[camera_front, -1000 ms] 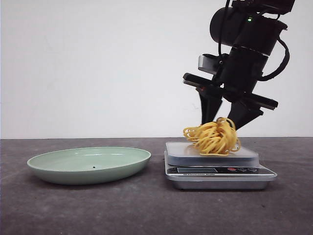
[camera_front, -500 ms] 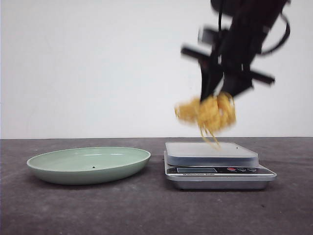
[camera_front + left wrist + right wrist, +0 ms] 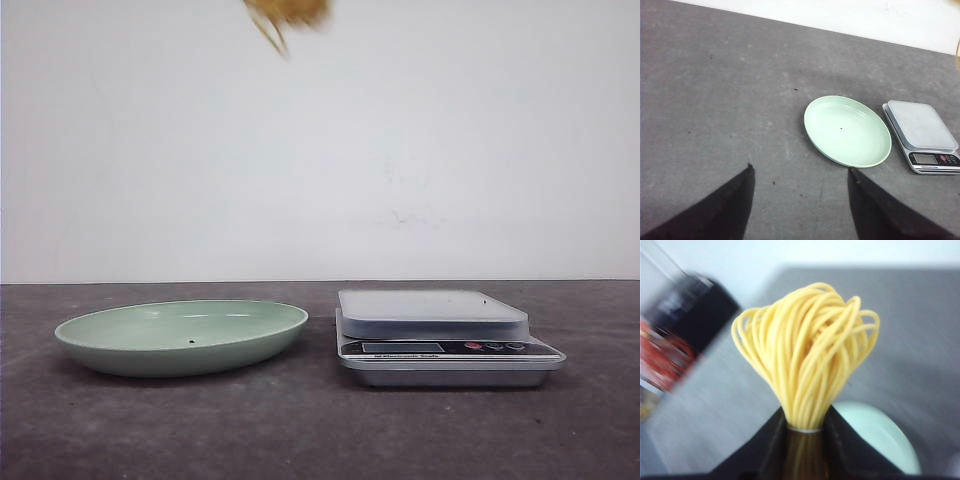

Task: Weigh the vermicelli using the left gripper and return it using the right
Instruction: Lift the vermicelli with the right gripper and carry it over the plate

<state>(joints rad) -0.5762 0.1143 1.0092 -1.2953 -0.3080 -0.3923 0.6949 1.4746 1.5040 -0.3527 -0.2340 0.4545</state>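
My right gripper is to set the vermicelli, now held high above the table, free on the pale green plate, just off its middle (image 3: pixel 218 318) (image 3: pixel 870 444) toward the silver scale.
The yellow vermicelli bundle (image 3: pixel 807 355) is pinched in my right gripper (image 3: pixel 805 427), which is shut on it. In the front view only a blurred bit of the vermicelli (image 3: pixel 285 14) shows at the top edge, high above the table; the right gripper itself is out of that frame. The silver scale (image 3: pixel 440 335) stands empty at the right; it also shows in the left wrist view (image 3: pixel 922 135). The pale green plate (image 3: pixel 182 335) lies left of it, empty. My left gripper (image 3: pixel 800 172) is open and empty, high above the bare table beside the plate (image 3: pixel 847 130).
The dark grey table (image 3: pixel 300 430) ends at a white wall behind. A blurred black and red object (image 3: pixel 675 347) shows in the right wrist view, beyond the table's edge.
My right gripper has lifted the vermicelli off the scale and carried it up and to the left, out of the top of the front view. The scale is now bare.
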